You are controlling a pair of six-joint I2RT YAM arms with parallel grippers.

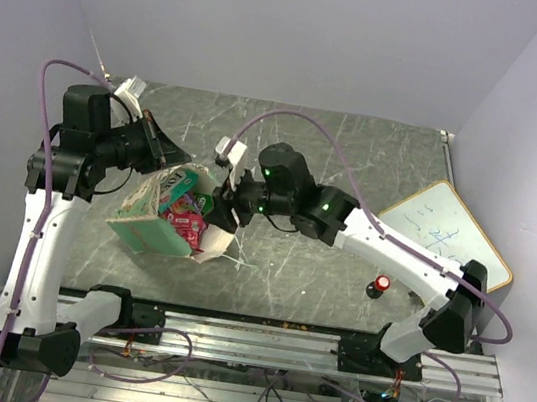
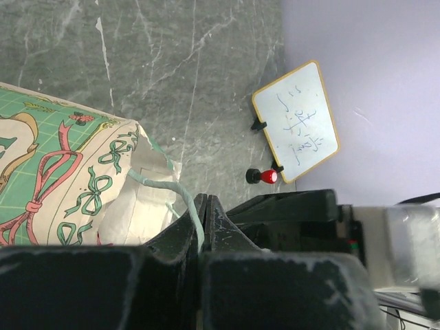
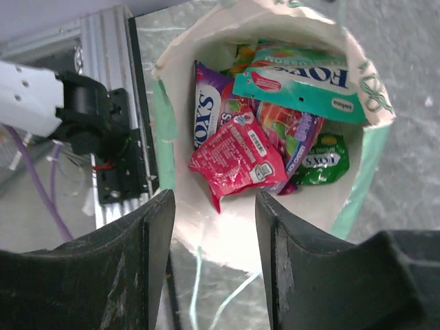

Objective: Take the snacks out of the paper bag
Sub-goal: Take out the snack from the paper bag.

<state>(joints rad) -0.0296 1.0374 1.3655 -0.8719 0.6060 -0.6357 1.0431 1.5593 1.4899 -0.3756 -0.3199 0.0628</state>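
The robot's right gripper should next reach into the paper bag and close on the red-marked end (image 1: 167, 203) (image 3: 258, 84) of the teal packet, behind the red packet.
The paper bag (image 1: 146, 230) lies tipped on the table with its mouth toward the right arm. It also shows in the left wrist view (image 2: 62, 179) and the right wrist view (image 3: 227, 237). My left gripper (image 1: 158, 151) is shut on the bag's thin string handle (image 2: 161, 183), with the jaws (image 2: 202, 206) pressed together on it. My right gripper (image 1: 227, 211) is open and empty just outside the bag's mouth (image 3: 215, 199). Inside the bag lie the snacks: a red packet (image 3: 237, 155) nearest, a teal one (image 3: 302, 82), a green one (image 3: 323, 161) and a purple one (image 3: 206, 113).
A wood-framed whiteboard (image 1: 446, 233) lies at the right edge of the table, also in the left wrist view (image 2: 297, 120). A small red-topped black knob (image 1: 378, 283) stands near it (image 2: 265, 177). The aluminium rail (image 1: 278, 339) runs along the near edge.
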